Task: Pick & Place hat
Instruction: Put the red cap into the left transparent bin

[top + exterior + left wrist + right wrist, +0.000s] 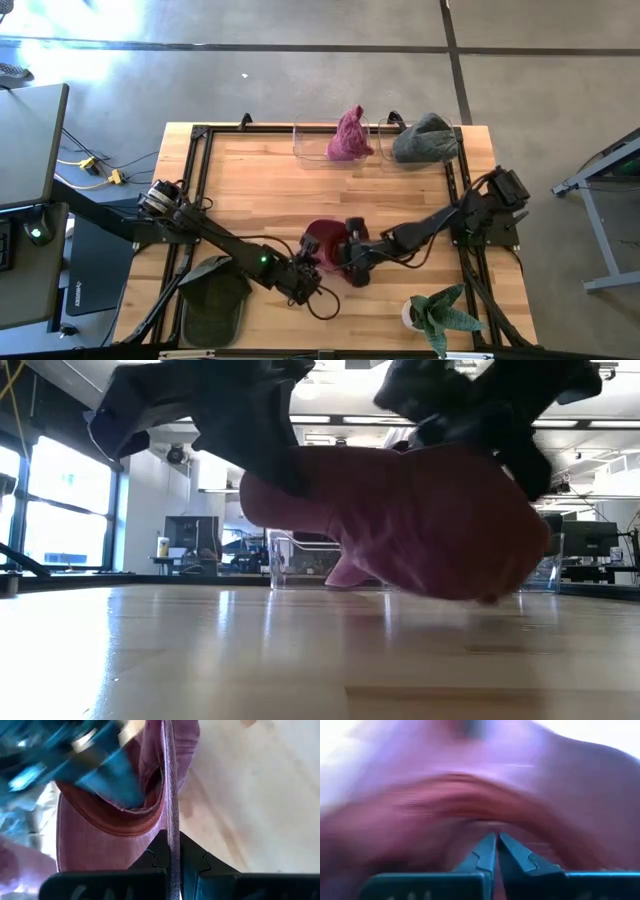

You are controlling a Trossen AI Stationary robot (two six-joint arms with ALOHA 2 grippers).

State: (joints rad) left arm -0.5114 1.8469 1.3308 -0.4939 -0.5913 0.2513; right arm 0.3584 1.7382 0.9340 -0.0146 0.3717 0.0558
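Observation:
The hat's top is hanging down with my right gripper shut inside the hat's hollow, so my right gripper will back out, open and take the top's back end [515, 540].
A dark red hat [322, 238] sits at the middle of the wooden table, between my two grippers; in the low view the hat [420, 520] is just at the tabletop, and I cannot tell whether it touches. My left gripper [310, 262] comes from the near left and is shut on the hat's edge. My right gripper [346, 256] comes from the right and is shut against the hat's cloth [520, 785]. My left gripper [172, 851] pinches a thin edge of the red hat [171, 820] between its two fingers. The edge stands upright and runs straight out from the fingertips. The fingers slant down from the table's near left. My right gripper [496, 839] has its fingertips closed at the hat's cloth, just under a fold [485, 802] that runs across them. It slants down from the table's right. The view is blurred, so how much cloth lies between the fingers does not show.
At the far edge stand two clear bins, one with a pink hat [350, 135], one with a grey-green hat [425, 140]. A dark green hat [215, 295] lies near left. A potted plant [440, 315] stands near right. Black frame rails [200, 160] run along the table's sides.

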